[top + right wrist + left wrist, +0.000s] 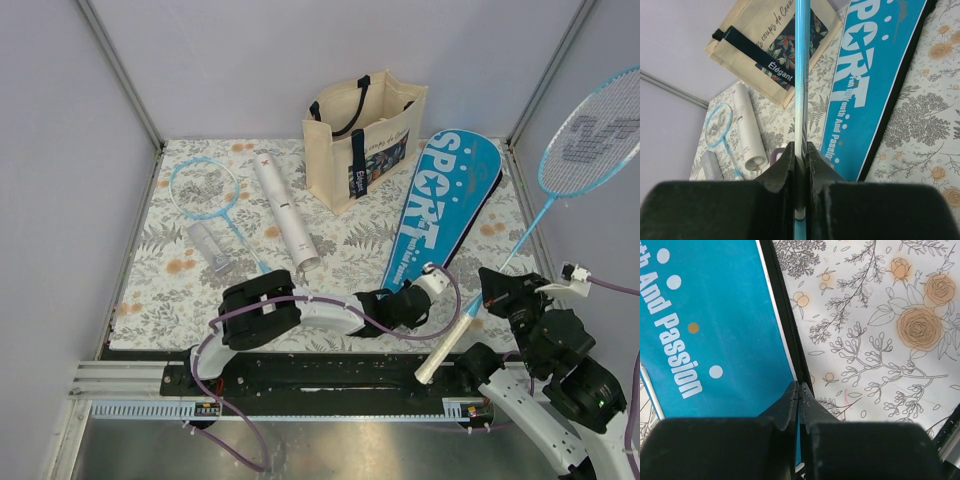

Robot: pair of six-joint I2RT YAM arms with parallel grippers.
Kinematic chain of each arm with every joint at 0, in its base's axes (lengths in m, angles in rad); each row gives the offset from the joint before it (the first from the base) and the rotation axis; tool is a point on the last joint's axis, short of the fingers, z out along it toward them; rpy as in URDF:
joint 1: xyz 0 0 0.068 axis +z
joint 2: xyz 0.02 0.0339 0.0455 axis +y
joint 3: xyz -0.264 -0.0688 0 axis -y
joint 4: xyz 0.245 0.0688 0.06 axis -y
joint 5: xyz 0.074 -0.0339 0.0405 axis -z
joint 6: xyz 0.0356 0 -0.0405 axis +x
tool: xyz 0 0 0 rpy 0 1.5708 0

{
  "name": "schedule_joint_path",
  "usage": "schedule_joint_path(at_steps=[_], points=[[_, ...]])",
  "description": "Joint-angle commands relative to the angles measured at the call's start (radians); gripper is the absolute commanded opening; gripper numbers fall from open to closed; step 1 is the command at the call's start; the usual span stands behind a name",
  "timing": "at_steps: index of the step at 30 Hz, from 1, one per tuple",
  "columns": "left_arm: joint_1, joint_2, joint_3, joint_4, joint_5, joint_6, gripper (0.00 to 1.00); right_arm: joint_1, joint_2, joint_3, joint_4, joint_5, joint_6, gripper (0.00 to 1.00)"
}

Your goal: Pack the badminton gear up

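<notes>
Next, I pinch the cover's white edge (790,359) and lift it first, because my left gripper is on the case's black zip edge and the cover lies flat.
The blue case (440,205) lettered "SPORT" lies flat on the floral cloth, at the right of the middle. My left gripper (400,298) is at the case's narrow near end. In the left wrist view it (799,389) is shut on the black zip edge of the case (705,330). One light-blue racket (590,130) hangs tilted in the air at the right, its white handle (450,345) pointing down. My right gripper (800,150) is shut on its shaft (801,75). A second racket (205,188) and the white tube (285,215) lie at the left.
A cream tote bag (365,135) with navy straps stands upright at the back, left of the case's wide end. A small pale grey box (208,245) lies beside the second racket's shaft. Grey walls close in the cloth on three sides.
</notes>
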State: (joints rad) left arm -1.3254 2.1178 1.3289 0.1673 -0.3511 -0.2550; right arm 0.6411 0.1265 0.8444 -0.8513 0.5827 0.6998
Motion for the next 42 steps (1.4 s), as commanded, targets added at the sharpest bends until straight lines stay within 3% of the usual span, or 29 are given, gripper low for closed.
schedule_joint_path(at_steps=[1,6,13,14,18,26,32,35,37,42], points=[[0.049,-0.088,-0.046,0.015,-0.022,-0.078,0.00,-0.003,0.044,-0.027,0.080,0.012,-0.020,0.00],[0.103,-0.196,-0.158,0.119,0.075,-0.158,0.00,-0.003,0.091,-0.079,0.107,0.026,-0.013,0.00],[0.104,-0.223,-0.181,0.124,0.058,-0.090,0.00,-0.003,0.081,-0.088,0.101,0.023,-0.003,0.00],[0.104,-0.216,-0.169,0.115,0.063,-0.067,0.06,-0.003,0.076,-0.087,0.095,0.025,0.000,0.00],[0.095,-0.182,-0.146,0.083,0.083,0.035,0.45,-0.003,0.067,-0.096,0.095,0.008,0.012,0.00],[0.086,-0.095,-0.071,-0.003,0.044,0.109,0.51,-0.003,0.038,-0.058,0.081,0.014,-0.008,0.00],[0.077,-0.025,-0.028,-0.043,0.031,0.115,0.47,-0.003,0.030,-0.047,0.077,0.011,-0.005,0.00],[0.077,-0.015,-0.034,-0.043,0.029,0.103,0.25,-0.003,0.030,-0.059,0.075,0.008,0.004,0.00],[0.077,-0.027,-0.039,-0.043,0.027,0.099,0.01,-0.003,0.030,-0.071,0.075,0.008,0.013,0.00],[0.083,-0.097,-0.062,-0.028,0.034,0.076,0.00,-0.003,0.053,-0.096,0.092,0.017,0.009,0.00]])
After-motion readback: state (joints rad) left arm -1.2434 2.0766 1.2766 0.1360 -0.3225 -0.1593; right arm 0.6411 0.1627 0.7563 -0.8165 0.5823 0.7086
